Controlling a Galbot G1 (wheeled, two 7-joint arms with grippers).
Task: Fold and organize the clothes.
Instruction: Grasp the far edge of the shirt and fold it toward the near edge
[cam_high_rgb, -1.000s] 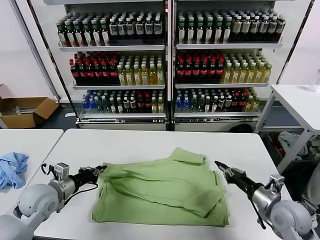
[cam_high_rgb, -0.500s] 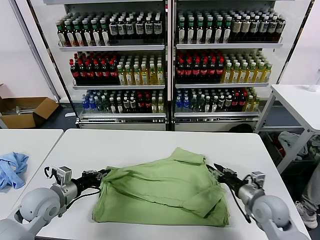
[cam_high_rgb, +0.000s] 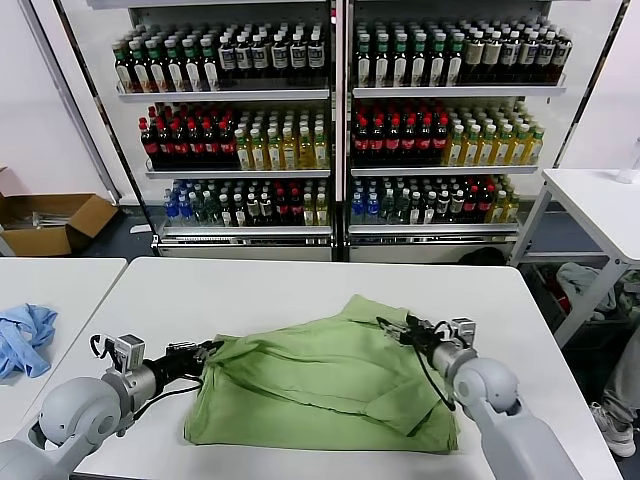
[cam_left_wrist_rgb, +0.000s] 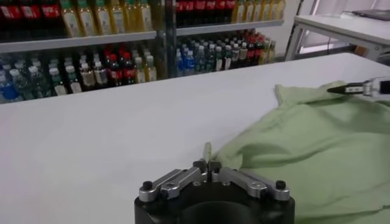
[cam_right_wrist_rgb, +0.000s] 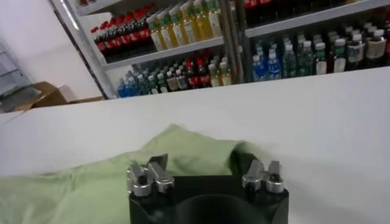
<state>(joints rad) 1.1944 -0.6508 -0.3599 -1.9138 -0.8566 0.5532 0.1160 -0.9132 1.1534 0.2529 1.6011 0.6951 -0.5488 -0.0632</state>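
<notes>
My left gripper should release the held fold of the shirt on the shirt's side edge, closer to the table's front (cam_high_rgb: 204, 383).
The light green shirt (cam_high_rgb: 320, 385) lies partly folded on the white table (cam_high_rgb: 250, 290); its collar, buttons and logo are hidden. My left gripper (cam_high_rgb: 208, 349) is at the shirt's left edge and is shut on a thin fold of it (cam_left_wrist_rgb: 208, 159). My right gripper (cam_high_rgb: 391, 328) is open, low over the shirt's far right part near the folded sleeve (cam_high_rgb: 378, 311). In the right wrist view green cloth (cam_right_wrist_rgb: 177, 149) lies between its spread fingers (cam_right_wrist_rgb: 155, 169). The left wrist view shows the shirt (cam_left_wrist_rgb: 304, 146) and the right gripper's tips (cam_left_wrist_rgb: 347, 89) far off.
A crumpled light blue cloth (cam_high_rgb: 25, 335) lies on the neighbouring table at the left. Shelves of bottles (cam_high_rgb: 330, 130) stand behind the table. A cardboard box (cam_high_rgb: 50, 222) is on the floor far left. Another white table (cam_high_rgb: 600, 200) stands at the right.
My right gripper has moved left from the shirt's right edge to over its far right part. My left gripper has barely moved and still holds the shirt's edge.
</notes>
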